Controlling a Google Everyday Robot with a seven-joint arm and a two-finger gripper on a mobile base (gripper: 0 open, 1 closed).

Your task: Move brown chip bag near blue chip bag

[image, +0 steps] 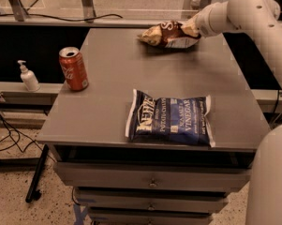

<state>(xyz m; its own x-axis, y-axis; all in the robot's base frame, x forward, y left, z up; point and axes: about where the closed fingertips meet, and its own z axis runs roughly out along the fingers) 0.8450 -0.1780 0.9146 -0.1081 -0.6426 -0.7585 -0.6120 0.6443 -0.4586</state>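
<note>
Next, I let go of the brown chip bag on the table (188, 79) just past the far edge of the blue chip bag. The brown bag is now at the table's far edge.
The brown chip bag (167, 34), dark brown with tan ends, is at the table's far edge, right of centre. My gripper (193, 28) reaches in from the right and is shut on the bag's right end. The bag looks tilted and slightly raised, with a shadow under it. The blue chip bag (171, 117), navy with white "Potato Chips" and "Vinegar" lettering, lies flat near the table's front edge, well in front of the brown bag.
A red soda can (73, 68) stands upright at the left side of the grey table (107, 102). A white pump bottle (28, 76) sits on a lower ledge to the left. My arm (253, 13) spans the upper right. Drawers are below the tabletop.
</note>
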